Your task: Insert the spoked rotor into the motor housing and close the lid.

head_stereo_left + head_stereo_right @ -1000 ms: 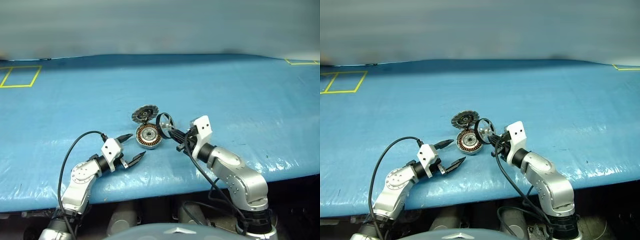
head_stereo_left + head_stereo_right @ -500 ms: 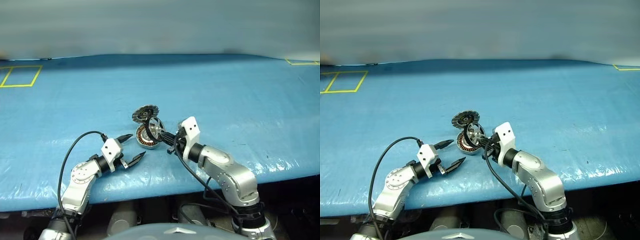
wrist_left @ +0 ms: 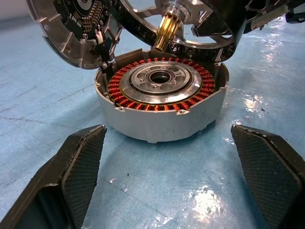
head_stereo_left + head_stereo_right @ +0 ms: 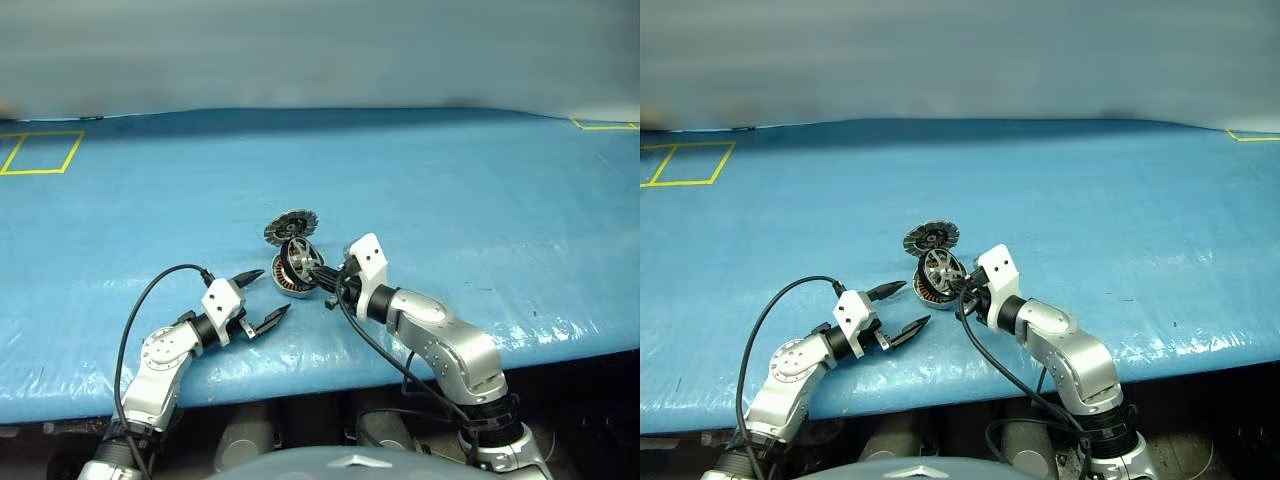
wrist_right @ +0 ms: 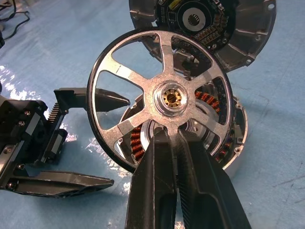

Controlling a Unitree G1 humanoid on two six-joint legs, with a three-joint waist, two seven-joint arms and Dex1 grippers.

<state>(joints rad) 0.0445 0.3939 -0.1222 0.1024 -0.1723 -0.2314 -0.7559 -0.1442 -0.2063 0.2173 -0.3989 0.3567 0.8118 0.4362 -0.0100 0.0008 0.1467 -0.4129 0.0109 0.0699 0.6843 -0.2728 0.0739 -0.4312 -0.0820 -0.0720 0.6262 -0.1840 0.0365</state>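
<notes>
The robot's right gripper holds the spoked rotor tilted by its lower spoke, so it should set the rotor down on the motor housing and take it beside the rotor's hub [image 5: 171,98].
The motor housing [image 3: 159,95] lies on the blue table, its coppery windings ringing a silver centre. Its lid [image 4: 289,227] stands swung open at the far side, segmented inner face showing. My right gripper [image 5: 167,138] is shut on a lower spoke of the spoked rotor [image 5: 167,95]. It holds the rotor tilted just above the housing's open top, brass hub towards the centre. My left gripper [image 4: 272,290] rests open near the table's front, both fingertips short of the housing, at its front left, touching nothing.
A blue sheet covers the table [image 4: 450,190]. Yellow tape marks a square at the far left [image 4: 40,152] and a corner at the far right [image 4: 605,125]. The table's front edge [image 4: 330,375] runs just behind both wrists. A black cable [image 4: 150,290] loops over my left arm.
My right gripper has carried the rotor leftward, from beside the housing's right edge to over its open top. The left gripper, housing and lid have stayed put.
</notes>
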